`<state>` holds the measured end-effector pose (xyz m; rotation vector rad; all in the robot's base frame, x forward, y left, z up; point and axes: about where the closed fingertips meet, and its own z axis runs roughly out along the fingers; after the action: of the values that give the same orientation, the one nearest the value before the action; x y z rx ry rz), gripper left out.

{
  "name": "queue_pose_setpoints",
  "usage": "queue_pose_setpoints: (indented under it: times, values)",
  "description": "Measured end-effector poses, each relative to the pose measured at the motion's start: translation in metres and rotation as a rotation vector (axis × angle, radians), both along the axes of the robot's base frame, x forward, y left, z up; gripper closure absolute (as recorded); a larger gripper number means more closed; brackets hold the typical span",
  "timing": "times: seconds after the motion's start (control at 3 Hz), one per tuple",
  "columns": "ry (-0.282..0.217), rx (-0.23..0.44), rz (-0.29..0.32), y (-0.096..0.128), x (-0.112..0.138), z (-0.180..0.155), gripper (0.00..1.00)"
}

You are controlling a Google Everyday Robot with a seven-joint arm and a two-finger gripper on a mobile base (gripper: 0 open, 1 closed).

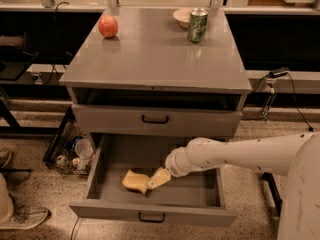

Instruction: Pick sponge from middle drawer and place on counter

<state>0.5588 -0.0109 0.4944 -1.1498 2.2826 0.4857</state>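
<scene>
The sponge is inside the open middle drawer. My gripper should close on the sponge's end (145, 183) nearest the white arm.
The pale yellow sponge (134, 180) lies on the floor of the open middle drawer (110, 211), left of centre. My gripper (153, 183) reaches down into the drawer from the right on its white arm (235, 154). Its cream-yellow tip is right at the sponge's right end and seems to touch it. The sponge rests on the drawer floor and is not lifted. The grey counter (150, 59) tops the cabinet above.
On the counter stand a red apple (108, 26) at the back left, a green can (197, 25) and a white bowl (181, 16) at the back right. The taller-fronted drawer (155, 120) above is slightly out. Clutter (75, 151) lies on the floor left of the cabinet.
</scene>
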Motion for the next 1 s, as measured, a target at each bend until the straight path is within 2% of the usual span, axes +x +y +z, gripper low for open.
queue_pose_setpoints:
  times: [1.0]
  values:
    - [-0.044, 0.086, 0.095, 0.055, 0.027, -0.084, 0.0]
